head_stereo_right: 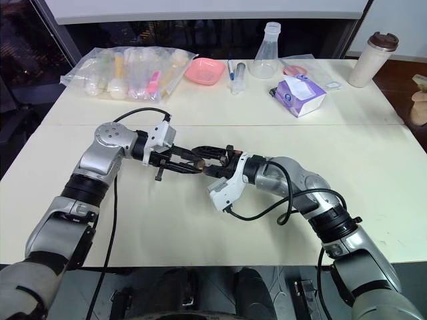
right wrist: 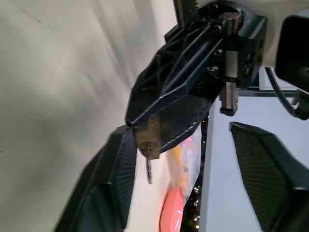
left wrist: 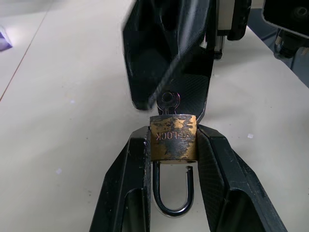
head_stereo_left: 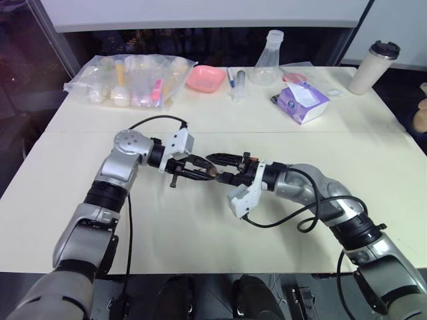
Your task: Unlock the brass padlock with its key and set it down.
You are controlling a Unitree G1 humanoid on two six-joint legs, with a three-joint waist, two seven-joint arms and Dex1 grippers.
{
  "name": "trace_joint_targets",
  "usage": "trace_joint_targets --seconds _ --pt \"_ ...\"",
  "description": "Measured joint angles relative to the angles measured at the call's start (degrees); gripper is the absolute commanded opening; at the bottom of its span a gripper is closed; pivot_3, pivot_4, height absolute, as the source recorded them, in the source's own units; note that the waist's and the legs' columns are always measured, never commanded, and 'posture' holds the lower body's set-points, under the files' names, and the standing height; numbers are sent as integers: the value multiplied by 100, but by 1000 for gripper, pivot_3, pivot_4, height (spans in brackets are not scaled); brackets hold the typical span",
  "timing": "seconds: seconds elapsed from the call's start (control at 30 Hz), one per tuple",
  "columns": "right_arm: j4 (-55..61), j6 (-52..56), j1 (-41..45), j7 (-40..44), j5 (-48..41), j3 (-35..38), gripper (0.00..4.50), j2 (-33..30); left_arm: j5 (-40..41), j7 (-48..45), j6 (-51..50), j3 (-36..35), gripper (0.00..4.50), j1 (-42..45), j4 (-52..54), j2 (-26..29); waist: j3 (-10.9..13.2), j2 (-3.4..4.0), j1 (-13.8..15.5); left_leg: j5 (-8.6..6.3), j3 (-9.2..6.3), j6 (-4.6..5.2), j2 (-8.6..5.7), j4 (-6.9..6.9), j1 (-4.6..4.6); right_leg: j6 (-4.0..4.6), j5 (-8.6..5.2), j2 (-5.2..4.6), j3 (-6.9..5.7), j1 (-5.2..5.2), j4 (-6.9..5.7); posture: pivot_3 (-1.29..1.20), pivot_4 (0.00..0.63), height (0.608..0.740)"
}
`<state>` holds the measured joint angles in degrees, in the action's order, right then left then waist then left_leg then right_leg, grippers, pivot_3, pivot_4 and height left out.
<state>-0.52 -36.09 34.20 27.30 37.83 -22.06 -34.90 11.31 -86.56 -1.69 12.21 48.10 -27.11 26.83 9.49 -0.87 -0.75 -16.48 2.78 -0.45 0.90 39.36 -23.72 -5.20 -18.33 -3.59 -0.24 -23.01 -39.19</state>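
My left gripper is holding the padlock's body tight with its shackle toward my wrist, so next my right gripper takes the body before my left gripper lets go and pushes against the shackle (left wrist: 174, 212) with its closed fingertips.
The brass padlock (left wrist: 172, 137) is clamped between the two black fingers of my left gripper (head_stereo_left: 202, 173), which is shut on its body over the middle of the table. Its silvery shackle (left wrist: 173, 205) hangs toward the wrist, and one leg ends short of the body. The key (left wrist: 169, 99) sticks out of the padlock's far end. My right gripper (head_stereo_left: 217, 167) faces it tip to tip. Its fingers (right wrist: 263, 169) stand apart on either side of the key's head, open and not pinching it.
At the back of the table lie a clear bag of small items (head_stereo_left: 133, 80), a pink dish (head_stereo_left: 205, 78), a glass flask (head_stereo_left: 267, 60) and a purple tissue box (head_stereo_left: 301, 103). A lidded cup (head_stereo_left: 373, 67) stands far right. A person's hand (head_stereo_left: 420, 115) shows at the right edge.
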Motion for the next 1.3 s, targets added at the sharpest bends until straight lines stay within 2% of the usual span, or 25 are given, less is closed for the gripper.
trace_joint_targets --seconds 0.13,0.17,0.2,0.23,0.33,0.8,0.83,1.03,1.3 --pt "0 -24 0 -2 4 10 2743 1 -5 0 0 8 750 -1 0 -3 0 0 -5 0 0 0 0 0 0 0 0 0 0 0 0 0 150 715" --pt "-1 -27 0 -1 11 10 2222 -3 -2 0 0 6 750 0 -1 -6 0 0 -4 0 0 0 0 0 0 0 0 0 0 0 0 0 150 715" --pt "-37 -50 -1 4 26 4 2031 -7 14 5 1 -9 750 15 -1 -8 0 0 -1 0 0 0 0 0 0 0 0 0 0 0 0 0 150 715" --pt "-55 -58 -3 5 29 3 1411 -8 14 6 1 -11 750 33 -2 -7 0 0 1 0 0 0 0 0 0 0 0 0 0 0 0 0 150 715" --pt "-98 -69 -3 -2 64 11 105 -21 43 10 -6 -54 750 130 -14 -7 0 0 -4 0 0 0 0 0 0 0 0 0 0 0 0 0 150 715" --pt "-154 -139 -1 -7 150 20 38 -33 42 10 -19 -38 750 137 -175 -59 -1 1 -4 0 0 0 1 1 1 0 0 1 0 -1 -1 0 150 715" --pt "-154 -141 -1 -7 150 20 0 -32 43 10 -30 -38 1786 137 -175 -58 -1 1 -5 0 0 0 0 1 1 0 0 0 0 -1 -1 0 150 715" --pt "-139 -310 35 -97 124 16 0 37 -13 158 -78 -1 4370 137 -195 -45 -1 1 -2 0 0 0 1 1 1 0 0 0 0 -1 -2 0 150 715" --pt "-139 -281 35 -95 92 16 0 35 193 287 -355 -204 4450 100 133 64 -1 1 -8 0 0 0 1 1 1 0 0 0 0 -1 -2 0 150 715"
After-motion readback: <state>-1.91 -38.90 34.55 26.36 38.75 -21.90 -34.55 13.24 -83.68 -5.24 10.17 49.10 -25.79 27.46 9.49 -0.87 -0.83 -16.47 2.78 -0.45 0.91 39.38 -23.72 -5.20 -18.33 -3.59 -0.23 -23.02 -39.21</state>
